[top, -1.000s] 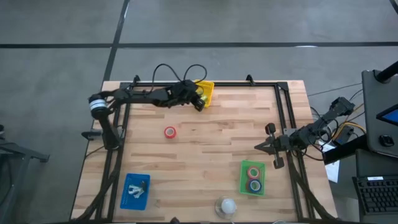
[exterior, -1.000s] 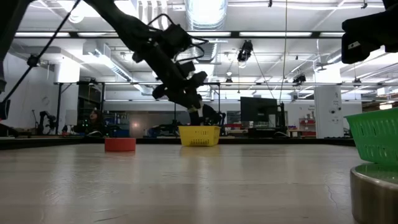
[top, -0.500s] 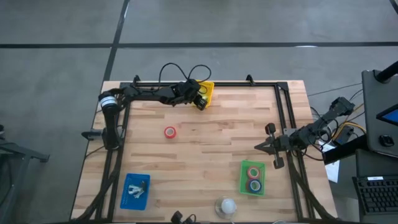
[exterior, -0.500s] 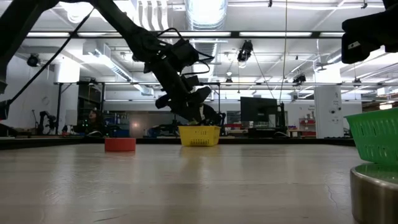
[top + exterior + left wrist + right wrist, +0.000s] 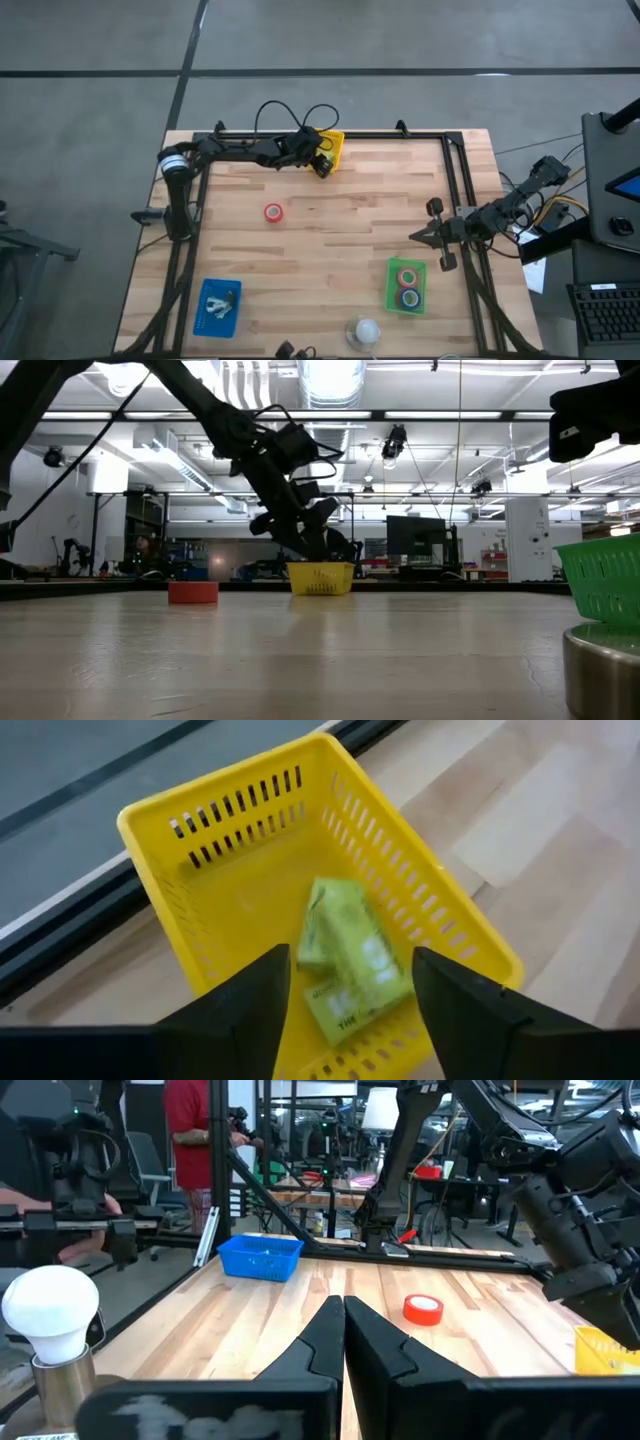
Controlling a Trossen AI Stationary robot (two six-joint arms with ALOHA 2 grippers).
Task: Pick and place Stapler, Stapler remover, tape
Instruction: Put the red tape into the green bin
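Next, I need to move my left gripper to the red tape roll on the bare wood and close it on the roll's side (image 5: 268, 212), with one finger inside its hole.
My left gripper (image 5: 352, 955) hangs open over the yellow tray (image 5: 331, 148) at the table's far edge. A green packet (image 5: 345, 965) lies inside the tray on its floor, below and between the two fingers, apart from them. One red tape roll (image 5: 273, 212) lies flat on the wood to the left of the table's middle. A red roll and a blue roll sit in the green tray (image 5: 406, 285). My right gripper (image 5: 415, 237) waits shut at the table's right side, pointing left.
A blue tray (image 5: 218, 305) with pale small items stands near the front left corner. A white ball-like object (image 5: 364, 331) on a metal cylinder stands at the near edge. A black frame rail runs along the table's far edge behind the yellow tray. People stand in the room beyond.
My left gripper has come down a little toward the yellow tray, its arm drawing in toward the far edge, and has then opened to let a green packet drop into the tray.
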